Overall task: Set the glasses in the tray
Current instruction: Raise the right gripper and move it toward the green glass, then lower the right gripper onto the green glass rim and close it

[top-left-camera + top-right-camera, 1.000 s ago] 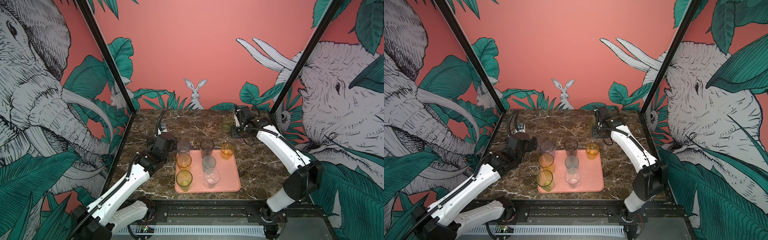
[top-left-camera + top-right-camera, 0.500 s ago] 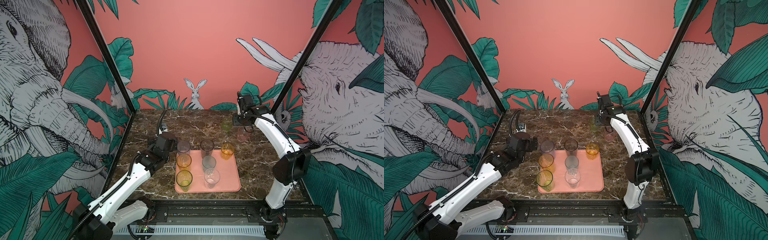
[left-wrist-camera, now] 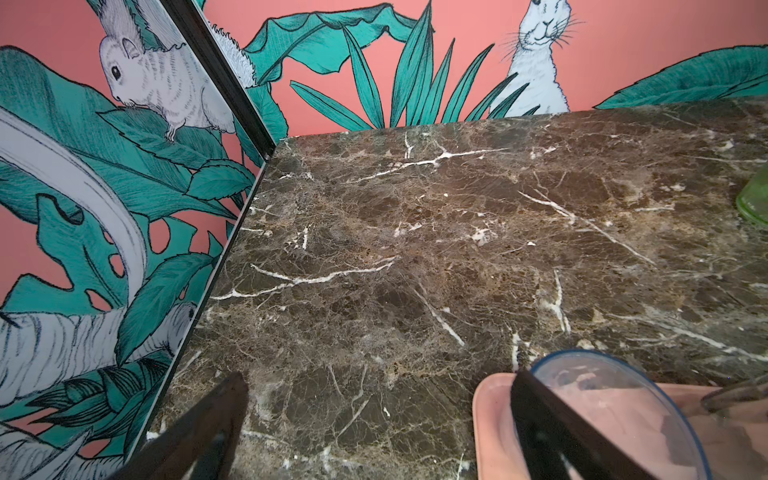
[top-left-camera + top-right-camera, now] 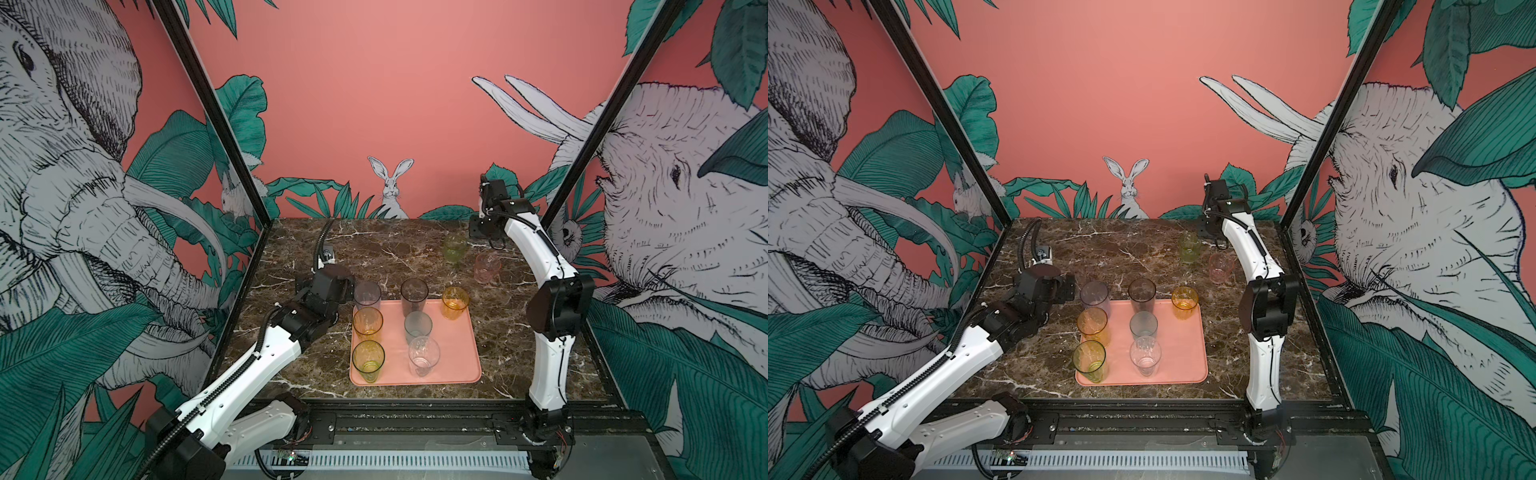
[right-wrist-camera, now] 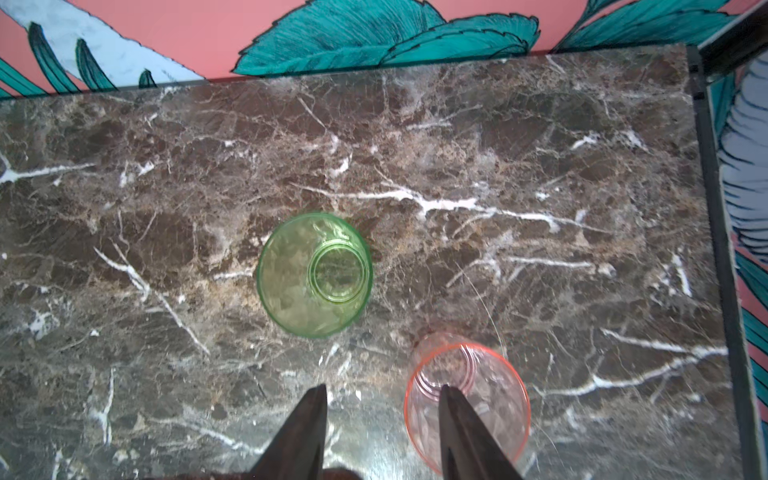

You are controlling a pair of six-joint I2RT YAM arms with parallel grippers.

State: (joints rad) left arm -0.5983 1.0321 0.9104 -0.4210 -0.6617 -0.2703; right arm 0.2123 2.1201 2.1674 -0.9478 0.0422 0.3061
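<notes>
The green glass's rim (image 4: 465, 237) (image 5: 371, 284) is the next place for my right gripper to go, and it should close there, on the rim's side nearer the pink glass.
The salmon-pink tray (image 4: 457, 353) lies on the marble with several glasses on it: a lilac-grey one (image 4: 367, 294), a smoky one (image 4: 414, 294), a short amber one (image 4: 455, 302) and others in front. A green glass (image 4: 454, 248) and a pink glass (image 4: 487, 267) stand off the tray at the back right. My left gripper (image 4: 328, 279) is open at the tray's back left corner, one finger (image 3: 540, 419) beside the lilac-grey glass (image 3: 615, 411), nothing between the jaws. My right gripper (image 5: 380, 399) hangs open over the green glass (image 5: 314, 274) and pink glass (image 5: 490, 395), holding nothing.
The back wall stands just behind the right gripper (image 4: 1210, 230), and the black frame post (image 4: 582, 166) rises close on its right. The right arm's elbow (image 4: 561, 303) stands beside the tray's right edge. The left side panel (image 3: 124, 208) runs along the marble near the left gripper.
The right gripper has lifted up and back toward the wall, and its elbow has drawn in toward the tray, uncovering the pink glass. The left arm has not moved.
</notes>
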